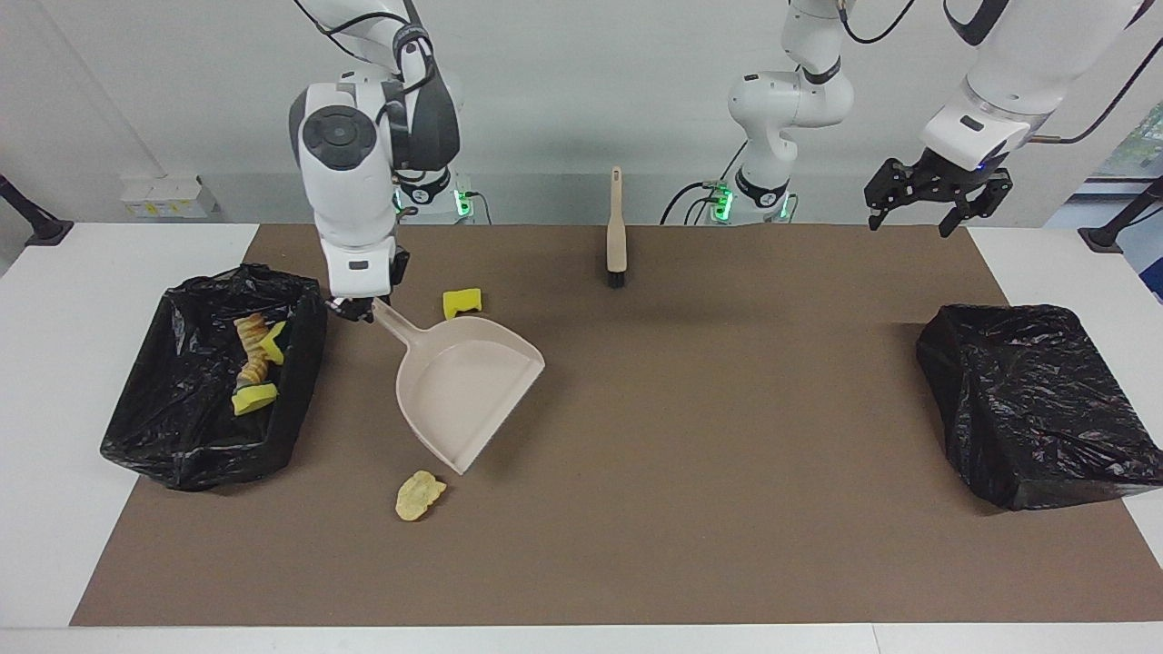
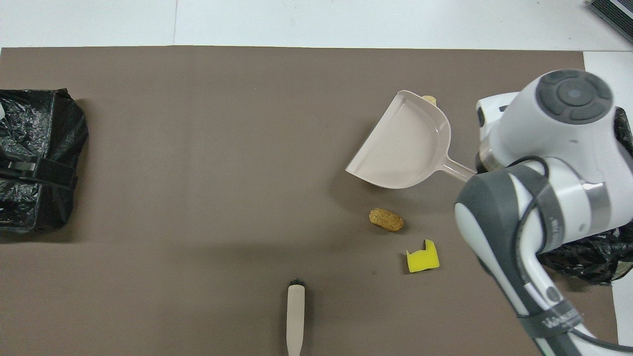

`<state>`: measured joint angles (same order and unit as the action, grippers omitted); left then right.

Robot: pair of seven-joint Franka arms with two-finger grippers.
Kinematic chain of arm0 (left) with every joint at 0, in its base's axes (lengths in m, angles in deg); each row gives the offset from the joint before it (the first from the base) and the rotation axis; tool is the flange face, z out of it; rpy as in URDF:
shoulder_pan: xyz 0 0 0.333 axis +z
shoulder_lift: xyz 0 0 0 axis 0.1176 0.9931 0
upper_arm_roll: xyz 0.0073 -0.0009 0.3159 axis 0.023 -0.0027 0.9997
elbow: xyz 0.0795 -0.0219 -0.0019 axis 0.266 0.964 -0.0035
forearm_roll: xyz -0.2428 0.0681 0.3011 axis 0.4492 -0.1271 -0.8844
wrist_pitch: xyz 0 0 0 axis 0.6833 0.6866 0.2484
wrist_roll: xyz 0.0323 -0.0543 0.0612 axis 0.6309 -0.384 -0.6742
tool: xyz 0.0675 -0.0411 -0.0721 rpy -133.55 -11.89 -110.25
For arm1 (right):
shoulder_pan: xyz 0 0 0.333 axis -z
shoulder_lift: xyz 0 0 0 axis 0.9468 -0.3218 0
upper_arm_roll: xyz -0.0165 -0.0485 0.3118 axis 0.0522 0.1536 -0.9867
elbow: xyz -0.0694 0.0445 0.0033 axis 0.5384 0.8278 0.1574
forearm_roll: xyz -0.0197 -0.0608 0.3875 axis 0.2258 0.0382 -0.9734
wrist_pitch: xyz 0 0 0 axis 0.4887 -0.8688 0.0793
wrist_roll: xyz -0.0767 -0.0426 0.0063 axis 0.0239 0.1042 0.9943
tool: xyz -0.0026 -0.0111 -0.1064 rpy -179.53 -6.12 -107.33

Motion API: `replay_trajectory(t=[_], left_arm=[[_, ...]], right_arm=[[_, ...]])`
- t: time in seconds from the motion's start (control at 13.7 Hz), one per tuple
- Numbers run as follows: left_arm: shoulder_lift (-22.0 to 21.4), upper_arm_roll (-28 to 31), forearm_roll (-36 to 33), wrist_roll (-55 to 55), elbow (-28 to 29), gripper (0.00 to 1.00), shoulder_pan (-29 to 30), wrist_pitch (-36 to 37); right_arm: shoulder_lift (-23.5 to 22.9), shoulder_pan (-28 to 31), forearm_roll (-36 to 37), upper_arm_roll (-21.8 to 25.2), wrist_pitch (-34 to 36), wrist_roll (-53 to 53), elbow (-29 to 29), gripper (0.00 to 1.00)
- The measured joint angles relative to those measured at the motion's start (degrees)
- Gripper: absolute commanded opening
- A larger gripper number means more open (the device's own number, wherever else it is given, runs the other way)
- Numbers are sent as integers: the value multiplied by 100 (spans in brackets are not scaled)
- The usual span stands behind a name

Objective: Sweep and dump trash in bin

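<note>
I should release the beige dustpan, now hanging over the mat beside the bin, from my right gripper on the open brown mat straight (image 2: 298,162) beyond the beige brush.
My right gripper (image 1: 352,309) is shut on the handle of the beige dustpan (image 1: 463,391), which hangs empty and tilted over the mat beside the bin (image 1: 200,454). The black-lined bin holds several pieces of trash (image 1: 253,363). Three more pieces lie on the mat. A pale lump (image 1: 420,495) sits just off the pan's mouth, and only its edge (image 2: 429,99) shows from overhead. A golden-brown piece (image 2: 386,219) is hidden by the pan in the facing view. A yellow sponge chunk (image 1: 462,302) (image 2: 422,256) lies nearer the robots. My left gripper (image 1: 936,195) waits open in the air.
The beige brush (image 1: 616,227) (image 2: 295,316) lies on the brown mat close to the robots, midway between the arms. A second black bag (image 1: 1036,404) (image 2: 44,113) sits at the left arm's end of the table. My right arm covers most of the bin (image 2: 583,252) from overhead.
</note>
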<state>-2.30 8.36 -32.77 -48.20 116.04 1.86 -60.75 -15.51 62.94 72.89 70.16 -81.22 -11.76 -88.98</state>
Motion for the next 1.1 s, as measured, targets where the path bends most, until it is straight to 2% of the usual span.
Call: replay_trajectory(t=[0.51, 0.73, 1.1], left_arm=[[-17, 2, 0, 0, 0, 100, 0, 0], [-43, 5, 0, 0, 0, 100, 0, 0], [-51, 9, -1, 0, 0, 100, 0, 0]], right_arm=[[-380, -1330, -490, -6, -591, -4517, -6, 0], [-698, -1905, -856, -7, -1045, -5845, 60, 0], [-1498, -2722, -926, -7, -1732, -7643, 455, 0]])
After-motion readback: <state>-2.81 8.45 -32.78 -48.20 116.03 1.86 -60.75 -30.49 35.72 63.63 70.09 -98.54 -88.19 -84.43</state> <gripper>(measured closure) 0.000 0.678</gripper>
